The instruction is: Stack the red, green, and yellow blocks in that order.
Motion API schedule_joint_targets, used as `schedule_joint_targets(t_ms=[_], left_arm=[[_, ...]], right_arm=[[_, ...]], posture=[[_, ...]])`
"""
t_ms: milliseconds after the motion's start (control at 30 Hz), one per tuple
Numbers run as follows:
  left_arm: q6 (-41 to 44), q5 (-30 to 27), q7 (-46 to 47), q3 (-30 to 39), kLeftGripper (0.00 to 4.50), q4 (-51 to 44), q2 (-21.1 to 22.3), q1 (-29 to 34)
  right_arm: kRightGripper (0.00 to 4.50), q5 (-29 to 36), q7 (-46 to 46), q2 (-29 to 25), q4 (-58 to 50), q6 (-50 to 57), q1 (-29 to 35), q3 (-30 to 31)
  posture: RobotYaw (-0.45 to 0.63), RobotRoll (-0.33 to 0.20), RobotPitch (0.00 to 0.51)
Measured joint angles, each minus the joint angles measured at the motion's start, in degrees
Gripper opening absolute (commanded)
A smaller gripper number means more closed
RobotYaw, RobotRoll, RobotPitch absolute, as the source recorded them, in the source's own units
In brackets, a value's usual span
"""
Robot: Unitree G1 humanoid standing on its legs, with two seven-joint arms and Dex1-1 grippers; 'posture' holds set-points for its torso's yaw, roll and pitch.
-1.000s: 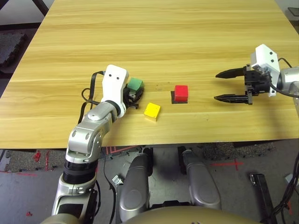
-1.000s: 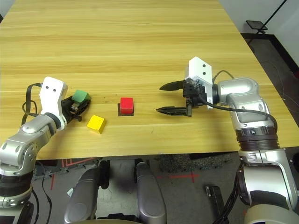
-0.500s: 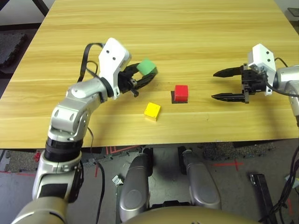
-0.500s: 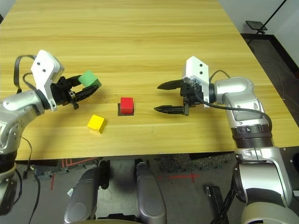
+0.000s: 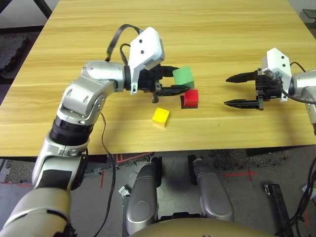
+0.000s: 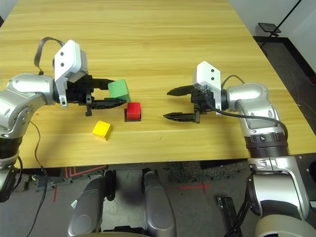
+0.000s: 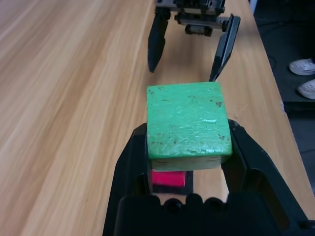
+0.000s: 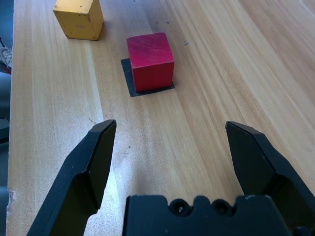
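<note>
My left gripper is going to release the green block on top of the red block (image 5: 193, 92) (image 7: 169, 177), above the black square patch.
My left gripper (image 5: 177, 82) is shut on the green block (image 5: 183, 77) and holds it in the air just above and to the left of the red block (image 5: 191, 98). In the left wrist view the green block (image 7: 187, 124) sits between the fingers with the red block (image 7: 168, 177) showing beneath it. The red block rests on a flat black square patch (image 8: 147, 83). The yellow block (image 5: 161, 117) lies on the table nearer the front edge, left of the red one. My right gripper (image 5: 234, 91) stands open to the right of the red block, fingers pointing at it.
The wooden table (image 5: 173, 29) stretches wide behind the blocks. Its front edge (image 5: 163, 148) runs close below the yellow block. A cable (image 5: 116, 39) loops over my left wrist.
My left arm has lifted the green block off the table and carried it right, from left of the yellow block to just above the red block. The right gripper has barely moved.
</note>
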Motion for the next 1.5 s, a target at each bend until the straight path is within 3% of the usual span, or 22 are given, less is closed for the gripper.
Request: schedule_joint_targets(t_ms=[400,867,1167,1500], left_arm=[[3.1,5.8,0.2,-5.9,2.06,7.7,-2.4,-4.5],[1.5,7.3,-1.8,-6.9,2.06,10.0,-4.8,-4.5],[-4.5,9.7,-2.6,-6.9,2.06,16.5,-7.4,-4.5],[-7.4,11.4,-5.7,-6.9,2.06,18.3,-6.7,-4.4]], right_arm=[[4.50,0.6,-1.1,-0.5,-1.7,0.9,1.3,-0.4],[4.50,0.9,-1.7,-0.5,-1.9,1.1,1.8,-0.5],[4.50,1.0,-1.7,-0.7,-2.6,1.2,2.0,-0.5],[4.50,1.0,-1.8,-1.0,-3.1,1.4,2.3,-0.6]], posture=[[0.25,0.114,0.262],[0.23,0.106,0.266],[0.22,0.097,0.261],[0.21,0.089,0.249]])
